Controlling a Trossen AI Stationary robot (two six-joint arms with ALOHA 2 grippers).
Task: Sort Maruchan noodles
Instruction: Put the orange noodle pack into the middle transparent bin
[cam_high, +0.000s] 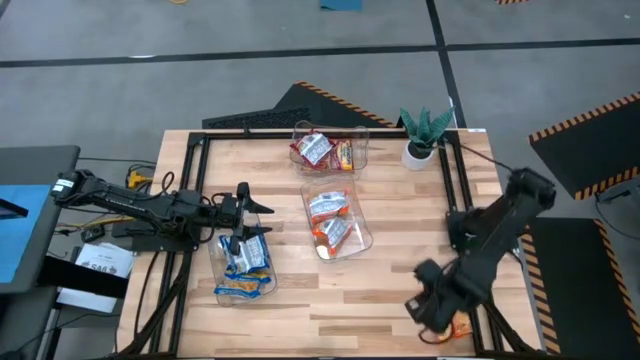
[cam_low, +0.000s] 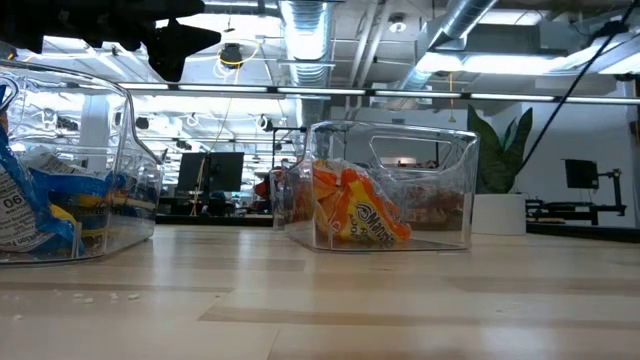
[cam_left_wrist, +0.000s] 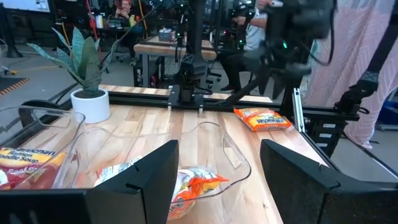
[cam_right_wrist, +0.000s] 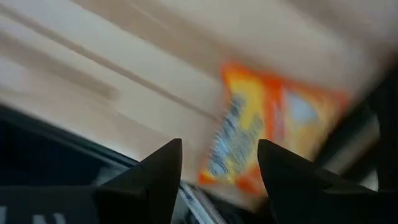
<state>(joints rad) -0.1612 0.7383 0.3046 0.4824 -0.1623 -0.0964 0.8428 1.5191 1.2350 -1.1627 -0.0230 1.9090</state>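
Observation:
I need to close my right gripper on the middle of the loose orange packet (cam_high: 459, 325) (cam_right_wrist: 271, 129) that lies near the corner of the table.
The noodle packets are sorted by colour into three clear bins. Blue-and-white ones lie in the bin (cam_high: 245, 268) nearest my left arm, orange ones in the middle bin (cam_high: 337, 225), red-and-white ones in the far bin (cam_high: 328, 150). One orange packet (cam_high: 462, 325) lies flat and loose on the table by its near right corner. My right gripper (cam_right_wrist: 219, 149) is open just over this packet (cam_right_wrist: 261, 134), apart from it. My left gripper (cam_high: 247, 213) is open and empty above the far end of the blue bin, facing the orange bin (cam_left_wrist: 186, 180).
A potted plant (cam_high: 422, 135) stands at the table's far right beside the red bin. A black metal frame (cam_high: 190, 150) runs around the table edges. Bare wood lies between the orange bin and my right arm. People and workbenches show in the room behind.

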